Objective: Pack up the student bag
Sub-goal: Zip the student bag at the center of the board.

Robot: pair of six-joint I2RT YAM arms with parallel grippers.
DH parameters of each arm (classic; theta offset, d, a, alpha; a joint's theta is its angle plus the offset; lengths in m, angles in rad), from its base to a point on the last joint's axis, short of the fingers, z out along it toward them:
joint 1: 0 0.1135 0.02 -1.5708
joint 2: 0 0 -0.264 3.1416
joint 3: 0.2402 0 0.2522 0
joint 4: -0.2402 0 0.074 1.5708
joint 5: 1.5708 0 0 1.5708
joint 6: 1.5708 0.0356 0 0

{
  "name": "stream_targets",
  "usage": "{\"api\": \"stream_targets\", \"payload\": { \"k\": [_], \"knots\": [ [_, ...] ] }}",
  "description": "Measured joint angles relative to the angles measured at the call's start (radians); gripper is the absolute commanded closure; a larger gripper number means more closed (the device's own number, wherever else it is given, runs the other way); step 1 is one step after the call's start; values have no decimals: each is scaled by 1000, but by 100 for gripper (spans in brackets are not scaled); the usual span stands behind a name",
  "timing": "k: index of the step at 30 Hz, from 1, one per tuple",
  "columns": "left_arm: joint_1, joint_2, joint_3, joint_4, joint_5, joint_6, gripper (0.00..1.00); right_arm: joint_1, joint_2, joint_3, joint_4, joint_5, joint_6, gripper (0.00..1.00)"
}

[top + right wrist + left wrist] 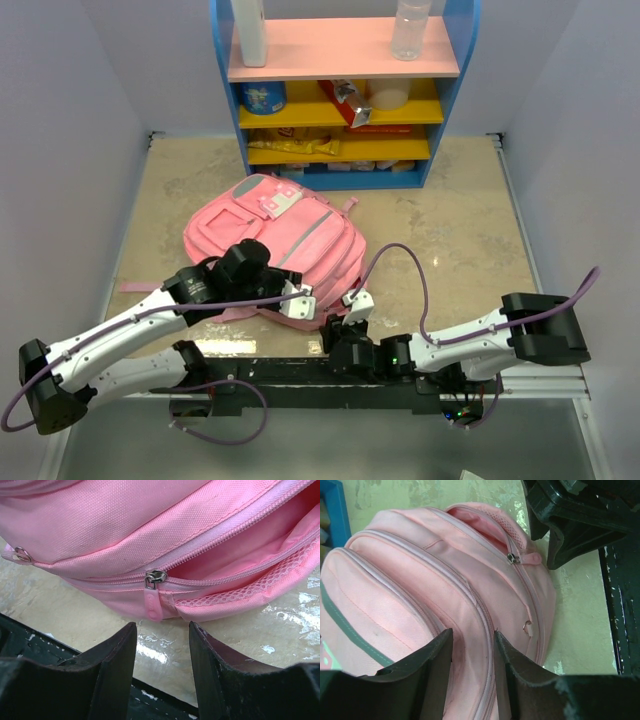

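Note:
My left gripper's fingers are loose around the middle seam. It should pinch the front pocket's seam (434, 622) to steady the bag before my right gripper takes the zip pull.
The student bag (275, 240) is a pink backpack lying flat in the middle of the table. My left gripper (300, 298) is at its near edge. In the left wrist view the gripper (472, 647) is open over a ridge of the bag's fabric (420, 590) along a zip seam. My right gripper (357, 303) is just right of it, open and empty. In the right wrist view it (162, 635) hovers over bare table just short of the pink zip pull (154, 602). The main compartment (240, 555) gapes to the right of that pull.
A blue shelf unit (450, 90) stands at the back with a clear bottle (410, 28), a white container (250, 30), a blue tub (263, 97), a red packet (345, 100) and a yellow packet (295, 147). A black rail (300, 375) runs along the near edge.

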Motion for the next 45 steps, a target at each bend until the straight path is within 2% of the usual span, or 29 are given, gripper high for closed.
{"api": "stream_targets", "payload": {
  "k": [6,14,20,21,24,25,26,35,45],
  "knots": [
    [7,-31,18,22,-20,-7,61,0,0,-1,2,0,0,51],
    [7,-29,0,64,-41,8,50,0,0,-1,2,0,-4,50],
    [7,-13,-68,87,-85,17,48,0,-7,-1,2,2,-7,49],
    [7,-10,-84,103,-103,20,49,0,-11,-1,2,3,-8,49],
    [6,13,-103,131,-132,23,70,0,-12,-1,2,7,-18,49],
    [6,19,-103,139,-135,22,90,0,-11,-1,3,8,-21,49],
    [5,22,-103,143,-136,21,100,0,-10,-1,6,8,-24,49],
    [0,16,-103,154,-143,31,100,-7,3,0,55,11,-57,50],
    [0,2,-42,86,-151,30,100,-77,29,4,168,-2,-145,50]
  ]
}}
